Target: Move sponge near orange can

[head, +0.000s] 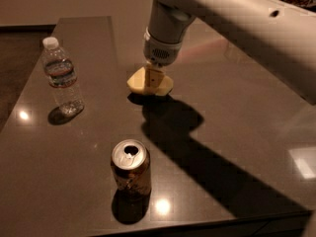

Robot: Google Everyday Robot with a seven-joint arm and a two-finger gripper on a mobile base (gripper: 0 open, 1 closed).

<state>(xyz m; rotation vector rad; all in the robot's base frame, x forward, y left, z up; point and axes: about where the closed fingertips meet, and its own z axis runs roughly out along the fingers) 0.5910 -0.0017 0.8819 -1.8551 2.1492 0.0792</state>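
My gripper is going to let go of the sponge on the table (170, 149) beside the orange can, a little behind it, near my arm's shadow.
The pale yellow sponge (136, 82) is in the middle of the dark table (247, 112), towards the back. My gripper (152, 84) comes down onto it from above and is shut on it. One cream finger (155, 78) shows across the sponge's front face. The sponge is at or just above the tabletop, with its shadow right under it. The orange can (131, 169) stands upright near the table's front edge, with its silver top and open tab hole showing. It is well in front of the sponge and slightly to the left.
A clear plastic water bottle (61, 78) with a white cap stands upright at the left, level with the sponge. My arm (237, 19) spans the upper right and casts a broad shadow across the table to the front right edge.
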